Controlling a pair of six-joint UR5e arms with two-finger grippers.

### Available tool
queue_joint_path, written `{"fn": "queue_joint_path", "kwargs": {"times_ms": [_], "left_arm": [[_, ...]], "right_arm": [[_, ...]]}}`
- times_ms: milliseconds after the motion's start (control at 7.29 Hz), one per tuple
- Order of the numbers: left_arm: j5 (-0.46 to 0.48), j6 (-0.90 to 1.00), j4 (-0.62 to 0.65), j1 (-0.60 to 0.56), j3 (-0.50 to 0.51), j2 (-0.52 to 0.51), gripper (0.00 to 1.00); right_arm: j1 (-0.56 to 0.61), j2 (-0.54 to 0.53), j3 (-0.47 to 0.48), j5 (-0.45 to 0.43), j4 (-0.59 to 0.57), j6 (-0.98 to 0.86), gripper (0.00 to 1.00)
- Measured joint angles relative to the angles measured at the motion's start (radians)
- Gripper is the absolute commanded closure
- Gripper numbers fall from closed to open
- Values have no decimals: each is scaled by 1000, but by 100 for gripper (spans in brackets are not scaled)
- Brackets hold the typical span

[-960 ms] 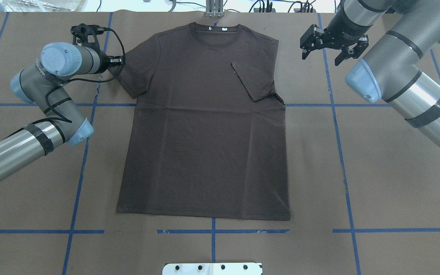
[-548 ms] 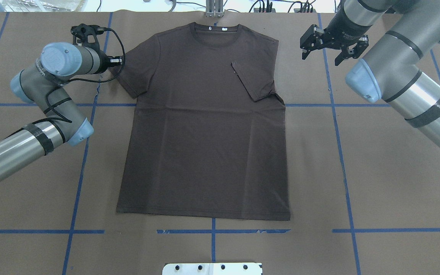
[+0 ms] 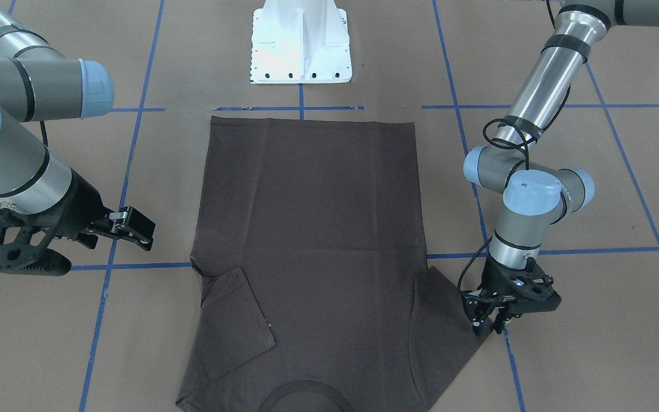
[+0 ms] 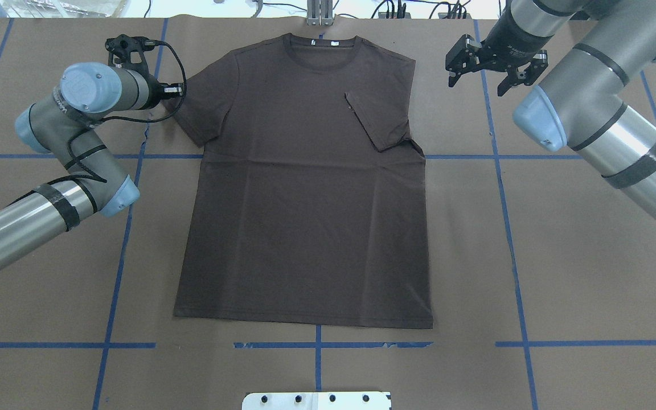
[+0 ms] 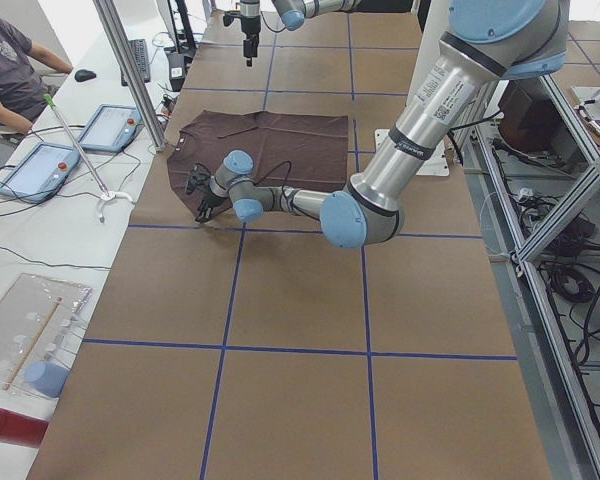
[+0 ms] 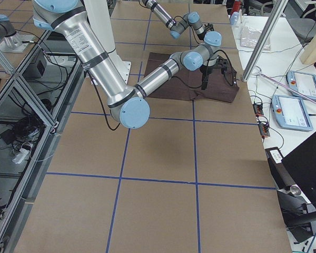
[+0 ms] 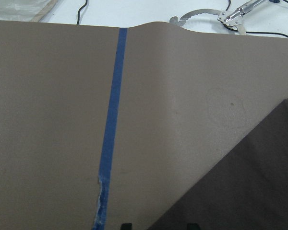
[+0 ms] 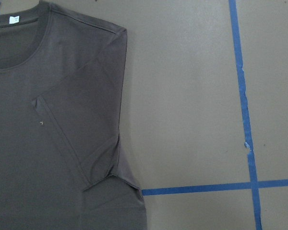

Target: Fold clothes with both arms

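Note:
The spread sleeve's outer corner sits too shallow in my left gripper; I will open wide and take the sleeve further in before folding point(image 3: 471, 340) it over.
The dark brown T-shirt point(image 4: 305, 199) lies flat on the table, collar at the far side, and also shows in the front-facing view point(image 3: 312, 229). Its sleeve on my right side point(image 4: 376, 122) is folded in over the chest. The sleeve on my left point(image 4: 203, 114) lies spread out. My left gripper point(image 3: 492, 325) points down at that sleeve's outer edge. In the left wrist view point(image 7: 158, 225) its tips stand apart with the sleeve edge point(image 7: 249, 191) between them. My right gripper point(image 4: 476, 85) is open and empty above bare table, to the right of the shirt's shoulder.
Brown paper with blue tape lines point(image 4: 501, 171) covers the table. The white base plate point(image 3: 301, 46) stands at my near edge. Cables and a metal bracket point(image 4: 319, 14) lie along the far edge. A person point(image 5: 10, 60) with tablets sits beyond it.
My right gripper has moved slightly to the left and toward the far side. The left arm and the shirt have not moved.

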Motion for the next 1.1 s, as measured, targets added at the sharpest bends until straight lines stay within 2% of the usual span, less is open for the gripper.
{"fn": "queue_joint_path", "kwargs": {"times_ms": [137,411,1097], "left_arm": [[0,2,1,0,-1,0,13],[0,5,2,-2,-2,1,11],[0,-8,1,0,-3,15,13]], "right_arm": [[0,0,0,0,0,0,0],[0,2,-4,0,0,0,0],[0,7,-10,0,1,0,0]]}}
